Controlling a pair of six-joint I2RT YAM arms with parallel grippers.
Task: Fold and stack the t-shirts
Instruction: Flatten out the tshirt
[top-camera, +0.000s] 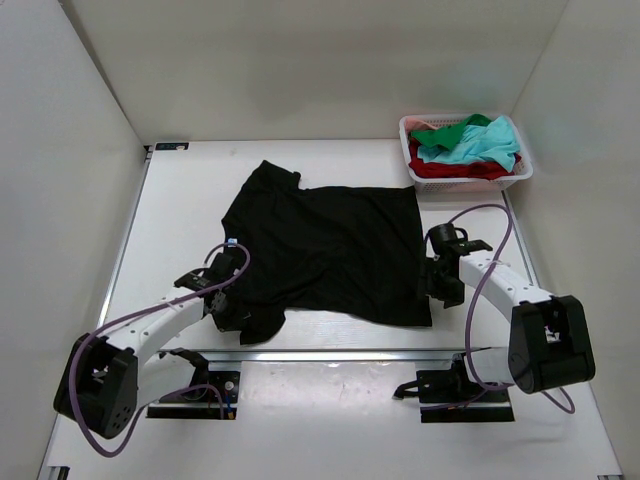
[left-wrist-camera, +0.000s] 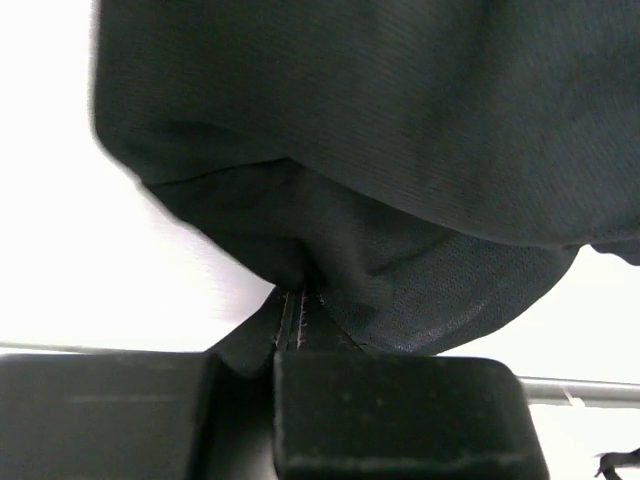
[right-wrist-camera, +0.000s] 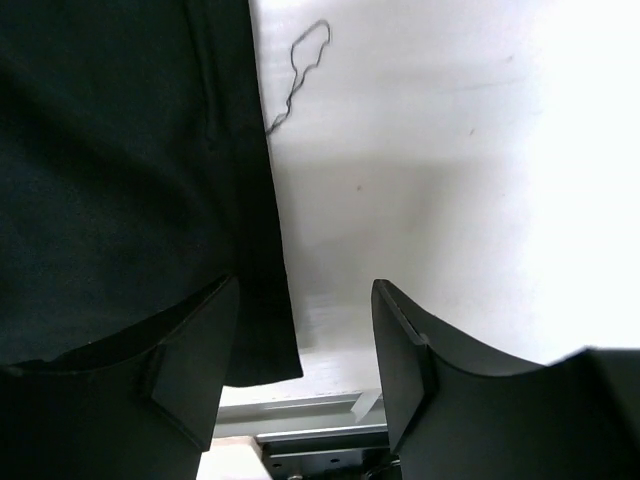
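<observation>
My right gripper needs to close on the near hem corner (top-camera: 427, 319) (right-wrist-camera: 284, 362) of the black t-shirt, on the side that is toward the metal bar.
A black t-shirt (top-camera: 330, 245) lies spread flat mid-table, neck to the left with a small pale-blue label (top-camera: 231, 241), hem to the right. My left gripper (top-camera: 238, 318) is shut on the shirt's near-left sleeve; in the left wrist view the black cloth (left-wrist-camera: 400, 150) bunches into the closed fingertips (left-wrist-camera: 292, 318). My right gripper (top-camera: 437, 285) is open and empty at the near-right hem corner. In the right wrist view (right-wrist-camera: 305, 340) the hem edge (right-wrist-camera: 262, 300) lies between the jaws, beside the left finger (right-wrist-camera: 195, 365). Teal (top-camera: 480, 145), green (top-camera: 440, 133) and red (top-camera: 450, 165) shirts are piled in the basket.
The pink-white lattice basket (top-camera: 520, 172) stands at the far right corner by the wall. A metal rail (top-camera: 340, 354) runs across the table, just behind both arm bases. A loose dark thread (right-wrist-camera: 300, 70) lies on the table right of the hem.
</observation>
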